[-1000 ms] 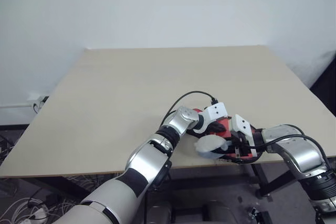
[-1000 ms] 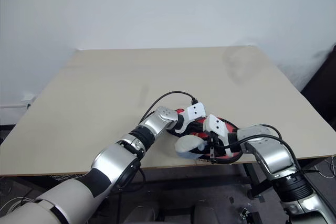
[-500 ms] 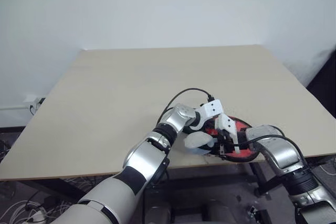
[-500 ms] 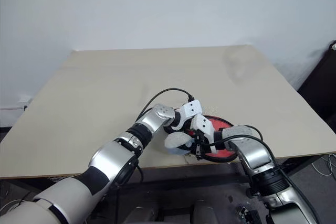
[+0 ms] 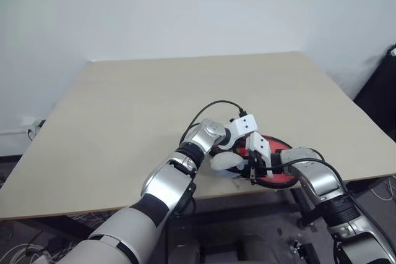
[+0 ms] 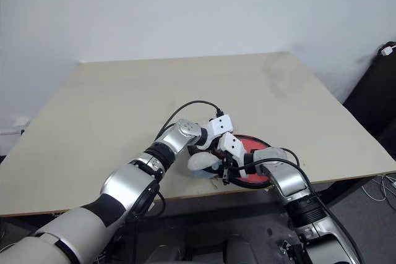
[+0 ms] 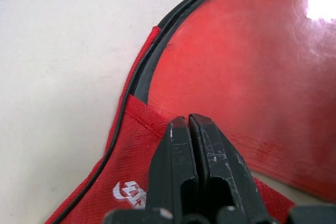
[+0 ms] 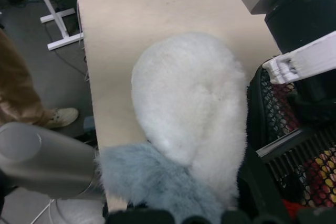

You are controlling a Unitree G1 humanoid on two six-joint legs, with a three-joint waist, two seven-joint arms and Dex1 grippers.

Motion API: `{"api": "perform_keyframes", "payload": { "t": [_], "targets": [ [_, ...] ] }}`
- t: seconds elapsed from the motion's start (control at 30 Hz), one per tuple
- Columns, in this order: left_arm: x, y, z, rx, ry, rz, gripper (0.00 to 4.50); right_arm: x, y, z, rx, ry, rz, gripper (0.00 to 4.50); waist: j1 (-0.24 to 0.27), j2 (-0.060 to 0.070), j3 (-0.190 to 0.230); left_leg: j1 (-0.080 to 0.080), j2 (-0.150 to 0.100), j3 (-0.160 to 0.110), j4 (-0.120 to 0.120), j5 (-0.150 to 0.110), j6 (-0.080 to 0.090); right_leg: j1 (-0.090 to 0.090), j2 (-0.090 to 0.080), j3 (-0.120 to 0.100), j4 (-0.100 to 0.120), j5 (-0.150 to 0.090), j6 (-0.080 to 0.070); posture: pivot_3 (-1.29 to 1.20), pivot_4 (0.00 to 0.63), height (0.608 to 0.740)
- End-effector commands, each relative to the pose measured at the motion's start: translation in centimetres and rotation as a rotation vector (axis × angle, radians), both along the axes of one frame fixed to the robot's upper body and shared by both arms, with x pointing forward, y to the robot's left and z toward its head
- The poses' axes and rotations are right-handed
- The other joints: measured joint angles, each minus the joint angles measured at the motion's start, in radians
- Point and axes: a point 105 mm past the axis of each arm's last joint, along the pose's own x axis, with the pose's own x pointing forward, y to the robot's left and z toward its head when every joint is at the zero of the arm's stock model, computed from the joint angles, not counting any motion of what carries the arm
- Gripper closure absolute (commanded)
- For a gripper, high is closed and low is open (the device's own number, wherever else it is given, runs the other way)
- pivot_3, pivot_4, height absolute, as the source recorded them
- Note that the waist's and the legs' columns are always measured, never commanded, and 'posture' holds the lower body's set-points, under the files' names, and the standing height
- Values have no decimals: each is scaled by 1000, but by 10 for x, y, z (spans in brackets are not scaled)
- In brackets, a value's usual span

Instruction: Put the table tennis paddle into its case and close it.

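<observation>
Next, my right gripper lets go of the fluffy piece on the wooden table (image 5: 209,168) next to the case, near the front edge.
The table tennis paddle (image 7: 236,66) shows its glossy red face inside the black zipped rim (image 7: 137,80) of the open case (image 5: 289,185), near the table's front edge. Its handle is hidden. My left gripper (image 7: 189,120) is shut, with its tips resting over the case's red lining (image 7: 142,129) beside the rim. My right gripper (image 5: 249,166) comes in from the right over the case and is shut on a fluffy white and grey-blue round piece (image 8: 189,108). That piece hangs just left of the case, above the table edge.
The wooden table (image 5: 124,122) stretches away from the case to the back and left. Black mesh (image 8: 278,108) sits close beside the fluffy piece. A person's trouser leg (image 8: 13,87) and shoe (image 8: 60,116) stand on the floor by the table's front edge.
My right gripper has carried the fluffy piece leftward and closer to the left gripper. The left hand has shifted a little. The whole head view has also shifted.
</observation>
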Motion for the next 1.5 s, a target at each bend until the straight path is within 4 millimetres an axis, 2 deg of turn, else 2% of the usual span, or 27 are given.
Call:
{"api": "perform_keyframes", "payload": {
  "t": [0.03, 0.27, 0.87, 1.2, 1.23, 1.27, 1.4, 1.5],
  "targets": [
    [-25, -18, -19, -15, 120, -65, 4500, 34, 3, 36, 40, -191, -129, 4096, -2, 0, 0, 0, 0, 0, 0, 0, 0, 0, 0, 0, 0, 0, 0, 0, 0, 740],
    [-18, -16, -5, -67, 113, -49, 4500, 38, 5, 37, 52, -205, -142, 4096, -4, 0, 0, -2, 0, 1, 0, 1, 1, -7, 0, 1, 3, 1, 1, 0, 0, 740],
    [8, 12, 40, -304, 124, 13, 4500, 44, 12, 41, 81, -224, -158, 4096, 0, 1, 1, -5, -2, 2, -2, 2, 3, -11, 0, 3, 4, 1, 1, 0, 0, 740],
    [5, 21, 37, -312, 139, -6, 4500, 42, 10, 29, 52, -195, -148, 4096, 0, 1, 1, -5, -2, 3, -2, 2, 3, -11, 0, 4, 4, 2, -1, 0, 0, 740],
    [5, 21, 37, -312, 139, -5, 4500, 42, 9, 27, 44, -192, -148, 3463, 0, 1, 1, -5, -2, 3, -2, 2, 3, -11, 0, 4, 4, 2, -1, 0, 0, 740],
    [5, 21, 37, -312, 138, -5, 4500, 41, 8, 25, 38, -189, -149, 3379, 0, 1, 1, -5, -2, 3, -2, 2, 3, -11, 0, 4, 4, 2, -1, 0, 0, 740],
    [6, 20, 39, -315, 133, -2, 4500, 43, 6, 24, 32, -186, -157, 2283, 0, 1, 1, -5, -2, 2, -1, 2, 3, -11, 0, 4, 4, 2, -2, 0, 0, 740],
    [7, 20, 41, -322, 129, 7, 4500, 42, 6, 23, 30, -179, -154, 1822, 0, 1, 1, -5, -2, 3, -1, 2, 3, -11, 0, 4, 4, 2, -2, 0, 0, 740]
  ]
}}
